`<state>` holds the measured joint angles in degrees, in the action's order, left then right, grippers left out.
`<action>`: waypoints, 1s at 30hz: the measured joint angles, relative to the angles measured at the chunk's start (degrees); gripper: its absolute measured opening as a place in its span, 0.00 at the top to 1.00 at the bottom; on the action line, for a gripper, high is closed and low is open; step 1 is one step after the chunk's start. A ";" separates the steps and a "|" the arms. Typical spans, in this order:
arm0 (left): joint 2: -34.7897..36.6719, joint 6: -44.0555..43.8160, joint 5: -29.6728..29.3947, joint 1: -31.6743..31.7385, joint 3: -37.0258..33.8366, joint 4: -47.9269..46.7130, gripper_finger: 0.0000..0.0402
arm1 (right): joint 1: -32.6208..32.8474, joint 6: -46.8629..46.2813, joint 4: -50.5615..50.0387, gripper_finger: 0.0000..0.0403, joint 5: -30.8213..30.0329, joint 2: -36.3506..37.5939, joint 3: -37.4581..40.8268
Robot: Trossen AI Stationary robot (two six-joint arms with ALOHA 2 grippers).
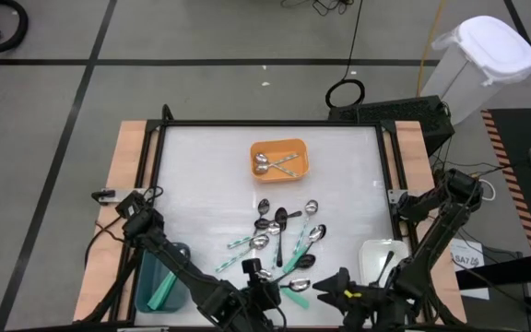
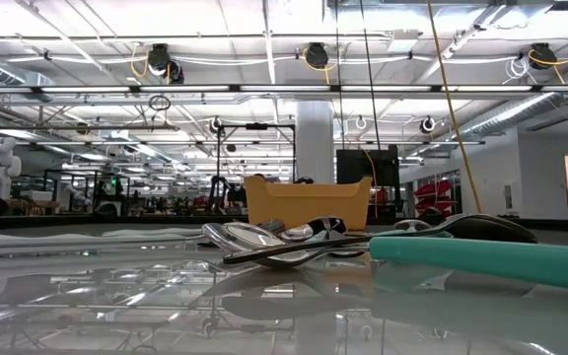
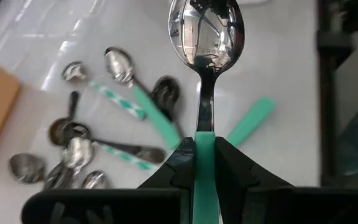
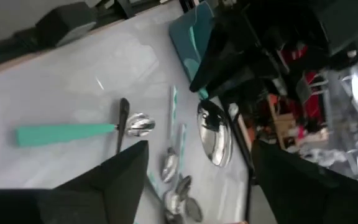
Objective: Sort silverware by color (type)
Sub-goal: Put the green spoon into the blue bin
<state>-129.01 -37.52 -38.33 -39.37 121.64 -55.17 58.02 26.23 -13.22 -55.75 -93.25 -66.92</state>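
Note:
The teal handle of the held spoon points back into my left gripper, so next I take that spoon's silver bowl (image 3: 206, 34) with my right gripper and pull the handle clear.
My left gripper (image 1: 258, 275) is over the table's near edge, shut on a spoon (image 3: 207, 37) with a silver bowl and a teal handle. My right gripper (image 4: 197, 186) is open just to its right (image 1: 325, 288) and touches nothing. Another teal-handled spoon (image 4: 67, 134) lies flat on the table between them. Several mixed spoons, teal-handled, silver and black, lie in a loose pile (image 1: 284, 235) at mid-table; the pile also shows in the left wrist view (image 3: 98, 143). In the low view a teal handle (image 2: 491, 261) lies close by. My left gripper pinches the spoon's teal handle (image 3: 205, 155) between its two fingers, which lie along the handle. The silver bowl (image 3: 207, 37) sticks out past the fingertips. In the right wrist view the bowl (image 4: 213, 134) appears lifted clear of the table.
An orange tray (image 1: 279, 159) at the far middle holds two silver spoons. A teal tray (image 1: 159, 281) at the near left holds a teal-handled piece. A white tray (image 1: 381, 258) at the near right holds a black spoon. Bare table lies left and right of the pile.

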 joint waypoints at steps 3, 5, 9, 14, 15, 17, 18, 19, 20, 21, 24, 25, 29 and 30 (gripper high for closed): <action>0.04 1.69 1.54 0.12 0.02 3.70 0.92 | 0.20 4.44 1.87 0.28 -1.48 -0.02 0.00; 0.07 2.52 1.95 0.15 0.02 5.07 0.92 | 0.20 7.15 2.78 0.28 -1.51 -0.02 0.00; 0.07 2.38 2.06 0.19 0.02 6.22 0.92 | 0.21 11.36 5.29 0.31 -0.92 -0.09 0.00; 0.07 1.42 2.06 0.19 0.02 6.97 0.92 | -0.31 13.30 6.53 0.38 0.29 -0.11 0.00; 0.07 1.42 2.09 0.19 0.02 7.60 0.92 | -0.48 13.46 6.73 0.40 0.32 -0.11 0.00; 0.07 2.02 2.51 0.32 0.02 8.91 0.92 | -0.73 13.50 7.12 0.43 0.33 -0.11 0.00; 0.07 2.35 2.77 0.42 0.02 9.65 0.92 | -0.87 13.69 7.30 0.45 0.35 -0.11 0.00; 0.07 2.52 2.92 0.57 0.02 10.20 0.92 | -0.95 13.89 7.51 0.47 0.35 -0.11 0.00; 0.07 2.56 3.13 0.72 0.02 10.58 0.92 | -0.96 14.07 7.54 0.48 0.37 -0.11 0.00; 0.07 2.65 3.64 0.87 0.02 10.96 0.92 | -0.96 14.32 7.51 0.50 0.38 -0.11 0.00; 0.07 2.76 4.90 1.25 0.02 11.41 0.92 | -0.96 15.06 8.09 0.54 0.48 -0.11 0.00; 0.07 2.77 5.13 1.34 0.02 11.45 0.92 | -0.96 15.21 8.38 0.56 0.50 -0.11 0.00; 0.07 2.80 5.45 1.63 0.02 11.51 0.92 | -0.96 15.20 8.64 0.66 0.91 -0.11 0.00; 0.07 2.80 5.51 1.70 0.02 11.53 0.92 | -0.96 15.13 8.49 0.69 2.17 -0.11 0.00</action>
<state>-128.95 -34.72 -32.82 -37.67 121.67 -43.64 57.06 41.37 -4.73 -53.57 -93.36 -66.92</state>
